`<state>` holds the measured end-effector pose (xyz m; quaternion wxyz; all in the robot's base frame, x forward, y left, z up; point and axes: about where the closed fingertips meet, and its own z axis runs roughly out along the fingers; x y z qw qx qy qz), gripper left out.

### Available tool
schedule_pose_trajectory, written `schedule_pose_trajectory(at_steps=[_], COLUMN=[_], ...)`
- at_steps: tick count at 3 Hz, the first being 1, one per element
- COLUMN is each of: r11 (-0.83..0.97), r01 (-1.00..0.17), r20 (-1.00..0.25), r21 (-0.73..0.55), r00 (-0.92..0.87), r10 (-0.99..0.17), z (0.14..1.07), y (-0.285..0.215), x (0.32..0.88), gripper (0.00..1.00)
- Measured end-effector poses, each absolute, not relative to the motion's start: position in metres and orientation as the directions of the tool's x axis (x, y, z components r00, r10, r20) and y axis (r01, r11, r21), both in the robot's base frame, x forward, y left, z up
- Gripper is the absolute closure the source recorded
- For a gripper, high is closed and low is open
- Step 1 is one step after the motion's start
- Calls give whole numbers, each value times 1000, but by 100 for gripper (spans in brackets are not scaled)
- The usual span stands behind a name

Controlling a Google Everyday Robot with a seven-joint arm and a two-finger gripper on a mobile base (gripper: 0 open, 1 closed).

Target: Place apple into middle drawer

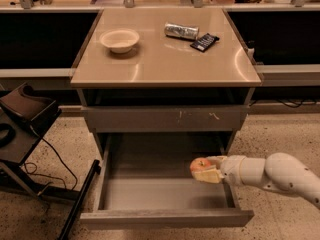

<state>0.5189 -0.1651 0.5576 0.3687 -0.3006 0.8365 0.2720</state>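
My gripper is going to let go of the apple on the gray bottom near the center of the open middle drawer (177, 180). The apple is now held above that drawer's floor.
The middle drawer (165, 218) is pulled open below the counter, wide and shallow with a smooth gray floor. My gripper (204, 170) comes in from the right on a white arm and is shut on the apple (198, 164), red-orange with a yellowish patch. It holds the apple over the right part of the drawer, above the floor and just inside the right side wall.
Above the open drawer is a closed gray drawer front with pale scratch marks (165, 118). On the counter stand a white bowl (119, 39), a lying silver can (181, 31) and a dark packet (204, 42). A dark stand with cables (25, 129) is at the left.
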Motion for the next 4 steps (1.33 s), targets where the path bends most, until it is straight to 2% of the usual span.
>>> schedule_pose_trajectory(at_steps=[2, 4], r11=[711, 677], r01=[-675, -712], r20=[-801, -826], r21=[198, 188], r00=[-529, -487], r10=[-279, -282], z=[553, 464], y=[-167, -114], x=[535, 547], gripper=[100, 100])
